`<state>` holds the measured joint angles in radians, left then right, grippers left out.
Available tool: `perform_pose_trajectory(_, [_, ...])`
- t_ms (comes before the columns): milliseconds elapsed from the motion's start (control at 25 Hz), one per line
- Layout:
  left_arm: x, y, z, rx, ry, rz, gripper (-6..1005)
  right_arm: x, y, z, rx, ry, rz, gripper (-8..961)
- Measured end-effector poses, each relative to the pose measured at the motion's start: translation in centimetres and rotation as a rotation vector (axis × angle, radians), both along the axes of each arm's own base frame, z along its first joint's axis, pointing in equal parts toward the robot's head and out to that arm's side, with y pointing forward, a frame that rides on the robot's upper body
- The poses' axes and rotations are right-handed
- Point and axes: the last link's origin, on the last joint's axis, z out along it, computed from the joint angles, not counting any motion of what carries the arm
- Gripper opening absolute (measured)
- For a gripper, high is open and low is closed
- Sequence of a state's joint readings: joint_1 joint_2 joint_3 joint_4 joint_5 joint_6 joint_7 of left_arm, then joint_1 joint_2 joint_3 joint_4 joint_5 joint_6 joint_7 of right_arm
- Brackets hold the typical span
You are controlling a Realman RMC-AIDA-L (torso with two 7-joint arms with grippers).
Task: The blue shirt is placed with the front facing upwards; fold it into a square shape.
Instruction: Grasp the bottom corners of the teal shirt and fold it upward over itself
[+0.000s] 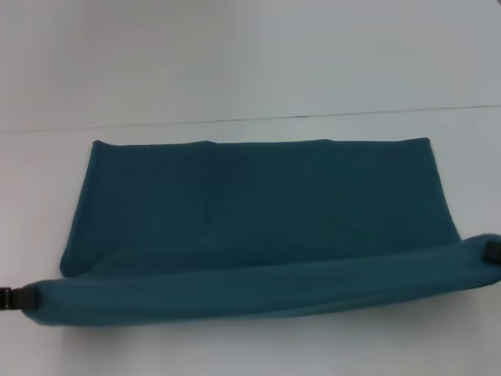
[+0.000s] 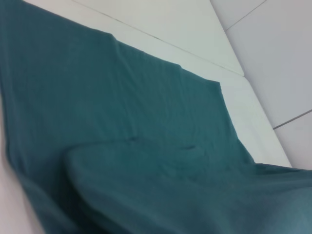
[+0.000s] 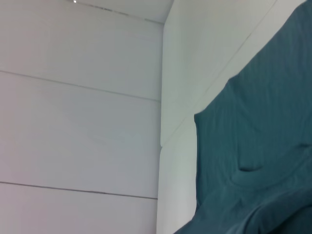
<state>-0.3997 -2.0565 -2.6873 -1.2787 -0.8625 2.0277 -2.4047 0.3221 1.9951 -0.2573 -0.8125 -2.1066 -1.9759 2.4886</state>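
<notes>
The blue shirt's near edge will drop from my left gripper over the shirt's far corner (image 1: pixel 102 136) on that gripper's side.
The blue shirt (image 1: pixel 258 204) lies spread across the white table, plain teal side up, with no print showing. Its near edge (image 1: pixel 258 286) is lifted into a long taut roll stretched between my two grippers. My left gripper (image 1: pixel 12 298) shows as a black tip at the roll's left end. My right gripper (image 1: pixel 493 251) holds the right end, slightly higher. Both are shut on the cloth. The left wrist view shows the raised fold of the shirt (image 2: pixel 185 195) over the flat layer. In the right wrist view, a corner of the shirt (image 3: pixel 258 146) lies flat on the table.
The white table (image 1: pixel 250 63) runs far beyond the shirt, with a thin seam line (image 1: pixel 235 120) crossing it behind the cloth. A white panelled wall (image 3: pixel 78 122) shows past the table's edge in the right wrist view.
</notes>
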Motion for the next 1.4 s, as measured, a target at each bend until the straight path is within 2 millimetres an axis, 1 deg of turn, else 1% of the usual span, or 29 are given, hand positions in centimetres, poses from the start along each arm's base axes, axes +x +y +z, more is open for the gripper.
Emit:
perform_pose_trajectory(160, [0.9,1.6,-0.3,-0.005,-0.011,-0.037,83,0.0,0.8,0.6,0.037,-0.003,-0.005,90])
perform_pose_trajectory(320, [1.8,4.3,-0.5,0.009,-0.02,-0.07,84,0.1,2.1,1.2,0.091,0.006,-0.027,90])
perform_pose_trajectory(360, [1.8,4.3,-0.5,0.009,-0.02,-0.07,85,0.1,2.6,1.4,0.107,0.014,-0.034,90])
perform_pose_trajectory(400, [1.9,5.4,-0.6,0.015,-0.021,-0.076,85,0.1,3.0,1.4,0.123,0.028,-0.042,90])
perform_pose_trajectory(440, [2.2,7.0,-1.0,0.018,-0.023,-0.081,86,0.1,3.6,1.5,0.14,0.041,-0.05,90])
perform_pose_trajectory(640, [3.0,10.4,-2.2,0.042,0.025,-0.09,88,-0.4,6.1,1.7,0.22,0.083,-0.077,91])
perform_pose_trajectory(760, [3.3,11.4,-2.5,0.056,0.046,-0.093,90,-0.5,7.3,2.0,0.261,0.086,-0.105,91])
perform_pose_trajectory(800, [3.7,12.8,-2.8,0.096,0.067,-0.095,90,-0.5,7.6,2.0,0.268,0.086,-0.113,91])
perform_pose_trajectory(1160, [4.3,15.8,-3.7,0.214,0.11,-0.093,94,0.0,10.6,1.8,0.351,0.096,-0.225,92])
perform_pose_trajectory(1400, [4.7,17.5,-4.3,0.275,0.14,-0.099,97,0.0,12.5,1.0,0.382,0.078,-0.275,92])
